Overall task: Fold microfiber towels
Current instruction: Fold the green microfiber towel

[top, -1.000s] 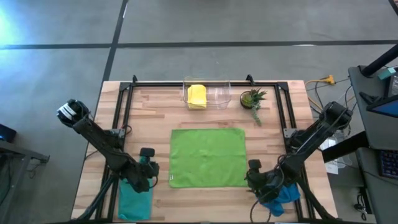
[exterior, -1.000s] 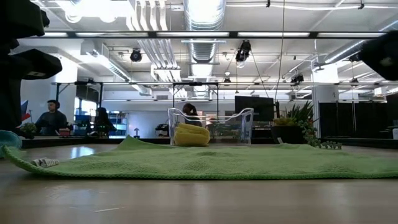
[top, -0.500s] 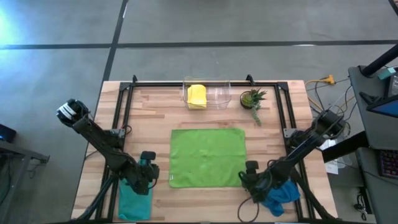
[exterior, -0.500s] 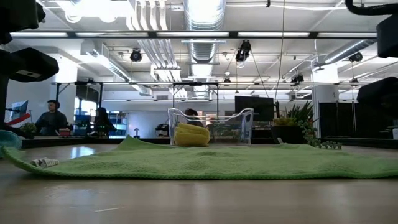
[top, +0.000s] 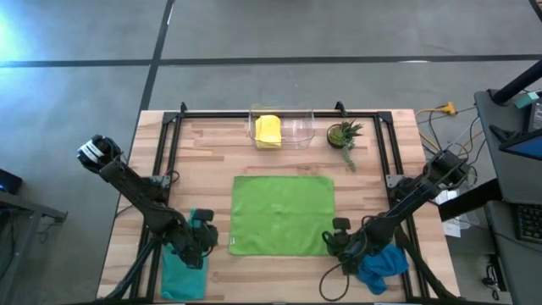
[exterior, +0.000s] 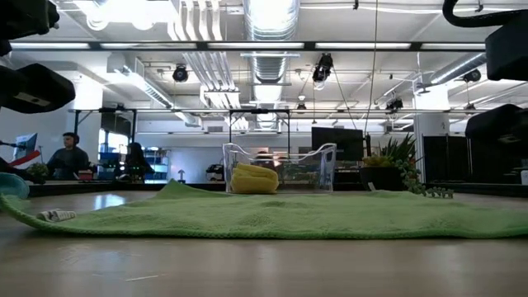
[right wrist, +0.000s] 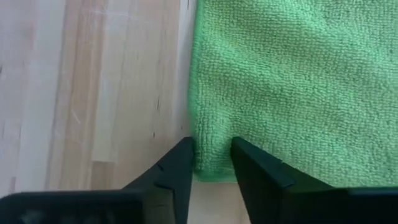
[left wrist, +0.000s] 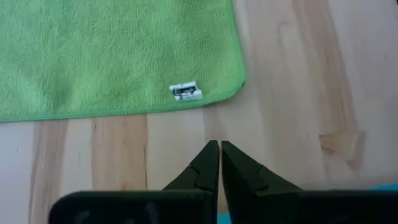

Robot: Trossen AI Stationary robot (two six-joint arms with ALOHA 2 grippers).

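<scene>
The robot's left gripper is shut over wood beside the lime green towel, so it should open and pinch the towel's tagged corner (top: 234,251) before both grippers lift the towel's near edge.
A lime green towel (top: 284,213) lies spread flat in the middle of the wooden table. My right gripper (right wrist: 211,155) is at the towel's near right corner, closing on it. My left gripper (left wrist: 219,149) is shut over bare wood just off the towel's near left corner (left wrist: 233,87), the one with the white tag, and touches nothing. A teal towel (top: 182,273) lies under my left arm at the near left. A crumpled blue towel (top: 385,264) lies under my right arm at the near right. A folded yellow towel (top: 268,130) sits in a clear bin at the far edge. My right gripper has the green towel's near right corner (right wrist: 211,165) between its two fingers. The fingers slant steeply down from the near right side. The cloth puckers into a small ridge between them. The corner is on the table, and the rest of the towel lies flat.
The clear bin (top: 296,127) and a small potted plant (top: 344,135) stand at the far edge. A black frame (top: 169,161) runs along the table's left, right and far sides. People sit in the room far behind the table.
My right gripper has come down and gone a little toward the table's left, onto the green towel's near right corner. My left gripper has tipped slightly in place. The green towel still lies flat.
</scene>
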